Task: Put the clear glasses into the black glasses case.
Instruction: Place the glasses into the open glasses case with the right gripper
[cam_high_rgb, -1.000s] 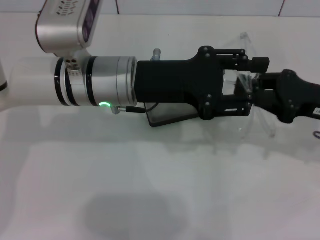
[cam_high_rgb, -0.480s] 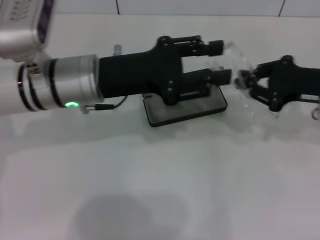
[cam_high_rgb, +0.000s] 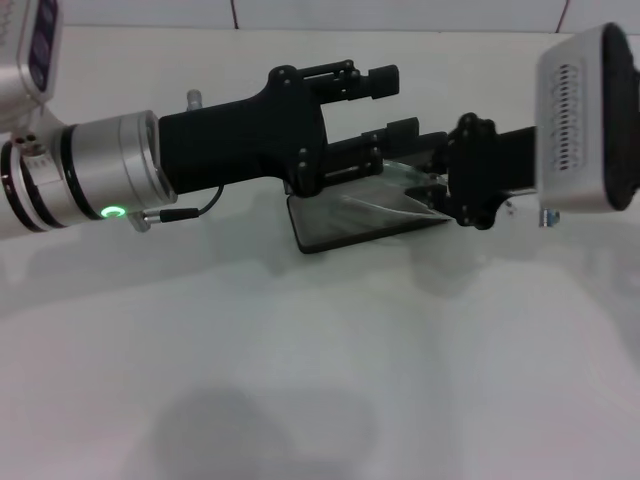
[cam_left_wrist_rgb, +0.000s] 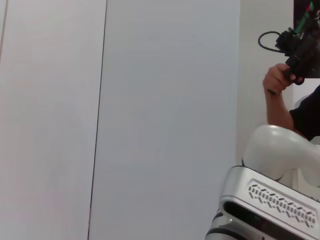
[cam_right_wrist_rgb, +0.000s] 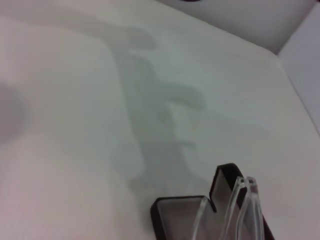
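I need to set the clear glasses down with my right gripper on the grey lining in the black glasses case's near half (cam_high_rgb: 373, 193).
The black glasses case (cam_high_rgb: 322, 228) lies open on the white table, its grey lining up. The clear glasses (cam_high_rgb: 385, 196) hang tilted just over the case's right half, with my right gripper (cam_high_rgb: 432, 188) shut on them from the right. In the right wrist view the glasses' clear arms (cam_right_wrist_rgb: 244, 200) reach down over the case (cam_right_wrist_rgb: 176, 216). My left gripper (cam_high_rgb: 395, 104) comes in from the left, above and behind the case. It is open and holds nothing.
The white table (cam_high_rgb: 320, 380) spreads wide in front of the case. A tiled wall runs along its far edge. The left wrist view shows only a pale wall, a person's hand (cam_left_wrist_rgb: 278, 80) and part of my right arm (cam_left_wrist_rgb: 272, 200).
My right gripper has carried the clear glasses leftward, from right of the case to over it. My left arm has drawn back to the left, away from the glasses.
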